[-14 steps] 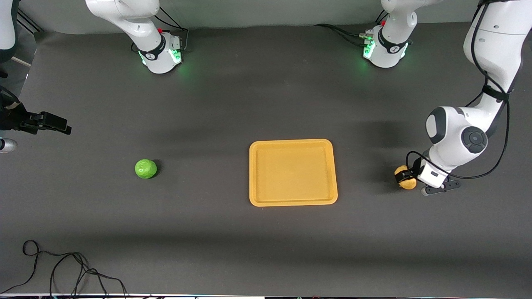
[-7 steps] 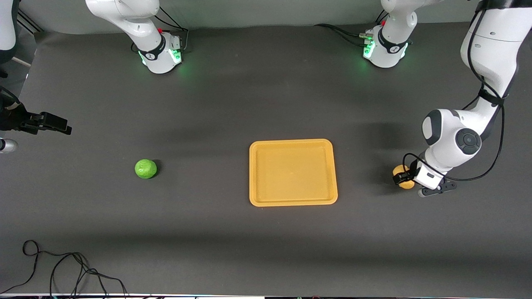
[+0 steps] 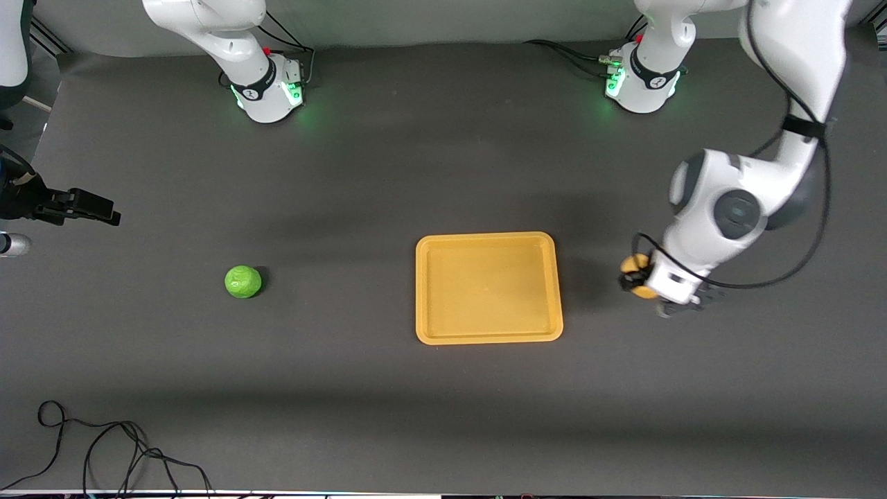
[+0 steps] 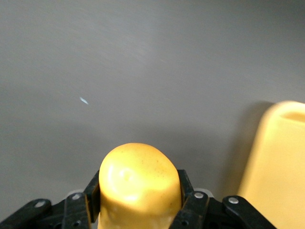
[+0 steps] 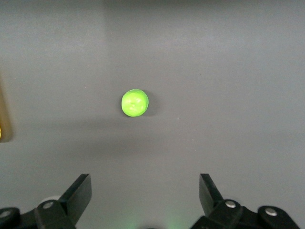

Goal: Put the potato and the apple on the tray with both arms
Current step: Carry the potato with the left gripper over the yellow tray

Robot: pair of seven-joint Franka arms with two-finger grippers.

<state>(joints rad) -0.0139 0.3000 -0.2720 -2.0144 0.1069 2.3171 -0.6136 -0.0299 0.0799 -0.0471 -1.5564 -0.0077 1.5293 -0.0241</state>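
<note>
The potato will leave my left gripper just inside the tray's rim [image 3: 538, 281] [image 4: 271, 198] closest to it, about halfway along that side of the tray.
My left gripper [image 3: 633, 277] is shut on the yellow-tan potato [image 3: 633, 265] and holds it above the mat, just off the tray's edge toward the left arm's end. In the left wrist view the potato [image 4: 138, 181] sits between the black fingers [image 4: 188, 183], with the tray's corner [image 4: 281, 162] beside it. The orange-yellow tray [image 3: 420, 291] lies empty mid-table. The green apple [image 3: 243, 282] rests on the mat toward the right arm's end. My right gripper [image 3: 86, 206] is open and empty above the mat near that end; the apple [image 5: 135, 102] shows ahead of it, apart from its fingers [image 5: 78, 193].
A dark grey mat [image 3: 388, 173] covers the table. Both green-lit arm bases [image 3: 267, 93] stand at the table's back edge. A loose black cable [image 3: 104, 443] lies at the front corner toward the right arm's end.
My left gripper has lifted the potato off the mat and carried it toward the tray. The right gripper, apple and tray have not moved.
</note>
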